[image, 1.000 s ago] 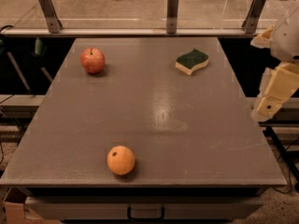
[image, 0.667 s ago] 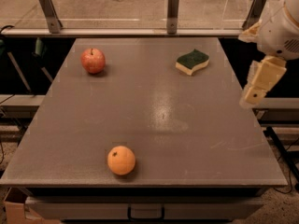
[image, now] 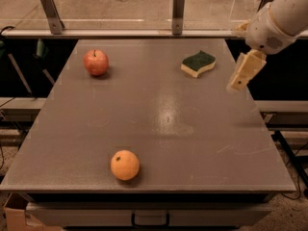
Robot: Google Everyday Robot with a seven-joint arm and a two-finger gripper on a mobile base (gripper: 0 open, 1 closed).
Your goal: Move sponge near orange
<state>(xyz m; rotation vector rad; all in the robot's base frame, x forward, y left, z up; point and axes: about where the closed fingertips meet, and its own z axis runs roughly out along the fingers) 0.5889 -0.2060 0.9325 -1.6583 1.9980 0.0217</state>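
The sponge's end point(image: 209, 62) farthest from the red apple will be gripped, to go near the orange.
The sponge point(image: 198, 64), dark green on top with a pale yellow body, lies at the far right of the grey table point(image: 159, 119). The orange point(image: 125, 165) sits near the table's front edge, left of centre. My gripper point(image: 244, 71) hangs from the white arm at the right edge of the table, above the surface and to the right of the sponge, apart from it. Nothing shows in it.
A red apple point(image: 96, 62) stands at the far left of the table. Metal posts point(image: 178, 11) and a rail run behind the far edge. A drawer handle point(image: 150, 219) shows below the front edge.
The arm and gripper have moved left and up, from off the table's right side to over its right edge, closer to the sponge. The sponge, orange and apple have not moved.
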